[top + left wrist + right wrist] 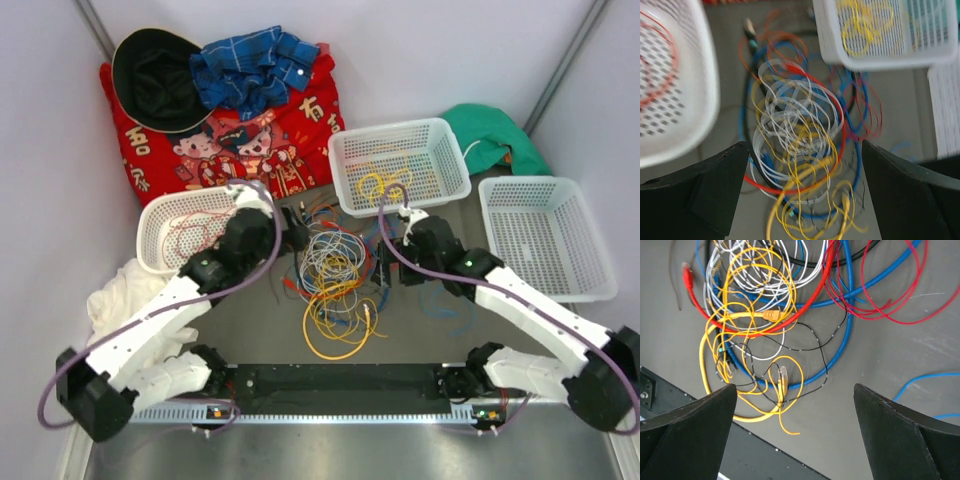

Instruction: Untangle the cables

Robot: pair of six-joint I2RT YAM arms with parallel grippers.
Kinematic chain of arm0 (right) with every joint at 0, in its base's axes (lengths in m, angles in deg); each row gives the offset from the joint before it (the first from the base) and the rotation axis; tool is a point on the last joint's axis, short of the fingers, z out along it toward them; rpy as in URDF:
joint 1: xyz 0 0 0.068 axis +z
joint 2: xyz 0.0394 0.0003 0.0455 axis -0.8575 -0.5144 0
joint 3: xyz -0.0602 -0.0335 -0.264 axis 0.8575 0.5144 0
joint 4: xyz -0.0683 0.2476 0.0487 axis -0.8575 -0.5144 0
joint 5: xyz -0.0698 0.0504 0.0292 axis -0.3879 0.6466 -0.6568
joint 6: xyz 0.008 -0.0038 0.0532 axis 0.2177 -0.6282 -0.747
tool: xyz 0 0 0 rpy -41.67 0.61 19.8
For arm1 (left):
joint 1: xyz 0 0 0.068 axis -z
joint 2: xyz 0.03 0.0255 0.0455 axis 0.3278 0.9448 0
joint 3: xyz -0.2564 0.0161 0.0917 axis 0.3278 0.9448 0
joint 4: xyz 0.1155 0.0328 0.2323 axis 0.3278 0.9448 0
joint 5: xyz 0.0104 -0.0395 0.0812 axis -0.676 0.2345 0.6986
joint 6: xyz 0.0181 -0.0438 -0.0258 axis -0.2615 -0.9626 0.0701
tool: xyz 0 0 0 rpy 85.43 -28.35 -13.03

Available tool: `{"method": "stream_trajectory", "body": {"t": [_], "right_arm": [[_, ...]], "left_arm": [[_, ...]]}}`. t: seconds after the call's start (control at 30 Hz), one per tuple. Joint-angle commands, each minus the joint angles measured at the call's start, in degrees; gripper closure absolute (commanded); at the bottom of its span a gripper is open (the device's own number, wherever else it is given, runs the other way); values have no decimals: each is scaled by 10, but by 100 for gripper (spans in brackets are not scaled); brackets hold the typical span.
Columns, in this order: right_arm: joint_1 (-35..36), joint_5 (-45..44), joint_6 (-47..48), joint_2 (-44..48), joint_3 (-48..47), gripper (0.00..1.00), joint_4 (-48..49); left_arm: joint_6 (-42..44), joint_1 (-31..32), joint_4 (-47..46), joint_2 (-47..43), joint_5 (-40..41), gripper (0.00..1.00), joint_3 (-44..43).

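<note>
The yellow cable's loop (350, 270) (788, 290) beside the white loops, just past the yellow plug near the red cable, will be gripped by my right gripper.
The cables (335, 280) lie in one tangled heap at the table's middle: grey-white, yellow, red, blue, orange and thin black loops. My left gripper (297, 235) hovers at the heap's upper left, open and empty. In the left wrist view the tangle (800, 130) lies between and beyond its spread fingers (700, 190). My right gripper (388, 262) is just right of the heap, open and empty. In the right wrist view the tangle (770, 315) lies ahead and to the left, with a yellow plug (783, 380) nearest, and the plug and yellow cable loops lie between the fingers (910, 435).
An oval white basket (160, 215) at left holds a thin red wire. A middle basket (345, 175) holds a yellow cable. A right basket (590, 240) holds nothing. Red cloth (300, 130), black hat (155, 75), green cloth (495, 135), white cloth (115, 300) and a black front rail (340, 382) surround the heap.
</note>
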Motion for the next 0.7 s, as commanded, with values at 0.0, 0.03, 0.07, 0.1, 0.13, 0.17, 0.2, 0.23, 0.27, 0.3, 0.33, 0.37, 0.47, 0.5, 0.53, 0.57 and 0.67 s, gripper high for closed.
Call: {"method": "stream_trajectory", "body": {"t": [0.0,0.03,0.07,0.1,0.13,0.17,0.2,0.23,0.27,0.3,0.33,0.37,0.47,0.5,0.53,0.57,0.67], "right_arm": [[7,14,-7,-52,-5,2,87],[7,13,-6,-79,-10,2,92],[6,11,-5,-90,-14,2,106],[9,11,-5,-102,-25,2,114],[11,12,-5,-131,-33,3,120],[16,10,-4,-144,-50,3,128],[34,-3,1,-159,-61,4,129],[43,-8,3,-185,-72,4,130],[56,-14,8,-202,-95,4,131],[66,-32,17,-217,-105,4,132],[83,-38,22,-233,-115,4,132],[86,-42,24,-267,-135,4,133],[88,-62,27,-329,-167,4,138],[88,-70,30,-346,-174,4,142],[87,-74,33,-360,-182,4,142],[88,-77,36,-375,-200,4,140],[88,-94,37,-439,-228,5,132]], "left_arm": [[-56,101,-16,41,76,1,15],[-61,111,-9,46,76,1,14],[-65,119,-5,48,73,1,9],[-65,132,-5,48,76,1,8],[-65,140,-3,48,80,1,8],[-66,145,-2,45,88,1,8],[-66,156,-1,44,91,1,9],[-69,160,3,41,95,1,10],[-70,164,6,35,98,1,12],[-72,170,9,32,106,1,12],[-78,172,13,27,110,1,16],[-80,174,16,18,113,1,21],[-91,177,20,-9,120,1,37],[-94,177,20,-17,123,1,42],[-97,177,20,-23,125,1,49],[-98,177,23,-35,127,1,52],[-101,177,35,-50,136,1,58]]}}
